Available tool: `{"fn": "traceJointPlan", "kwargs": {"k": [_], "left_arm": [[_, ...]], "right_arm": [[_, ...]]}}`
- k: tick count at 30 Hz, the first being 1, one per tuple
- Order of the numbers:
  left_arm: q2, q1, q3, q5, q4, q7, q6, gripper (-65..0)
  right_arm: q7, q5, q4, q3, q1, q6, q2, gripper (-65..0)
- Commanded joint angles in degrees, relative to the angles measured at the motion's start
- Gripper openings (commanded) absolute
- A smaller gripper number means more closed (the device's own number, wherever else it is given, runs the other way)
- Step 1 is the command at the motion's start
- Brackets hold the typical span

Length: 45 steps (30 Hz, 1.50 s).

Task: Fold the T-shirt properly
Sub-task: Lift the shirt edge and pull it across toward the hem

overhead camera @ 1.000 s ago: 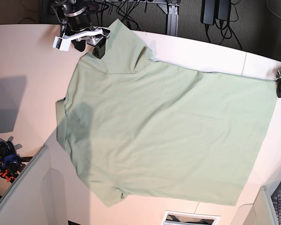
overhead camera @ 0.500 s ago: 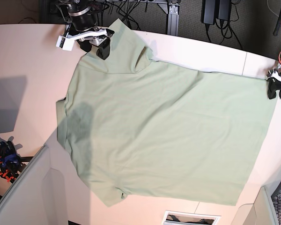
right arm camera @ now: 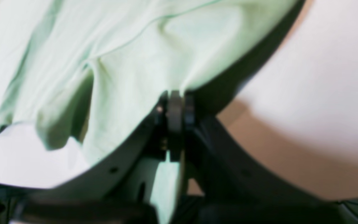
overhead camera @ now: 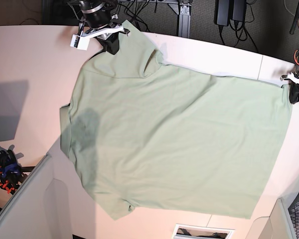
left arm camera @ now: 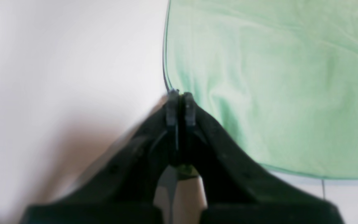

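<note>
I should use my right gripper to let go of the upper sleeve edge on the T-shirt's shaded part [overhead camera: 83, 137] near the neck end.
The pale sage-green T-shirt [overhead camera: 174, 144] lies spread flat on the white table [overhead camera: 30, 64]. At the back left, my right gripper [overhead camera: 111, 47] sits at the edge of the shirt's upper sleeve. In the right wrist view this gripper [right arm camera: 174, 107] is shut on the fabric [right arm camera: 120, 62], which rises off the table with a shadow under it. At the far right, my left gripper [overhead camera: 295, 94] is at the hem corner. The left wrist view shows it [left arm camera: 180, 104] shut on the corner of the cloth [left arm camera: 275, 77], with a sliver of green between the fingers.
Grey panels stand at the front left [overhead camera: 25, 199] and front right [overhead camera: 284, 219]. Orange and black clamps [overhead camera: 5, 172] hang at the left edge. A white-framed slot [overhead camera: 202, 231] sits at the front edge. Cables and dark gear [overhead camera: 229, 15] run behind the table.
Both grippers went from open to shut on the shirt. The right one shifted right onto the sleeve edge. The left one closed on the hem corner and drew it slightly inward.
</note>
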Motion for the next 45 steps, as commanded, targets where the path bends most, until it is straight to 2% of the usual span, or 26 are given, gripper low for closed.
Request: {"fn": "traceJointPlan", "kwargs": {"k": [1, 5, 10, 17, 24, 31, 34, 37, 42, 45], "left_arm": [[-0.5, -0.15, 0.04, 1.14, 0.22, 1.75, -1.38, -65.0], [-0.5, 0.07, -1.49, 0.57, 0.22, 2.71, -7.34, -65.0], [-0.83, 0.31, -6.43, -7.23, 0.22, 6.8, -12.04, -65.0], [-3.96, 1.31, -6.93, -10.97, 0.24, 7.19, -15.07, -65.0], [-4.46, 1.86, -12.17, -18.73, 0.24, 7.96, -15.07, -65.0], [-4.46, -2.43, -11.65, -19.5, 0.22, 7.96, -15.07, -65.0], [-4.44, -6.21, -10.12, -16.37, 0.0, 7.48, -15.07, -65.0], [-4.46, -10.49, -7.13, -12.52, -0.9, 6.56, -11.47, -65.0], [-4.48, -18.18, -1.57, -6.51, -6.97, 3.3, -11.26, -65.0], [-4.46, -23.06, -0.96, -6.12, -12.48, 2.78, -11.28, -65.0]], "right_arm": [[-0.63, -1.36, 0.48, 0.33, 0.17, 0.39, 0.15, -65.0], [-0.85, -1.64, 1.64, 2.38, 0.07, 0.44, 0.2, -65.0], [-3.48, 0.94, 4.37, 5.75, -1.14, 1.14, 0.35, -65.0], [-4.22, 1.6, 10.49, 8.63, -5.35, 1.75, 0.33, -65.0], [-3.93, 3.93, 15.23, 12.11, -5.97, 1.7, 0.28, -65.0], [-3.78, 1.57, 14.93, 13.53, 2.8, 1.68, 0.33, -65.0], [-2.38, -0.55, 13.14, 13.53, 7.82, 1.68, 0.35, -65.0], [-2.08, -2.97, 9.79, 13.51, 13.75, 1.7, 0.66, -65.0], [-2.1, -3.41, 2.56, 13.51, 22.18, 1.79, 2.8, -65.0], [-2.1, -3.39, -1.64, 13.35, 25.86, 1.88, 4.61, -65.0]]}}
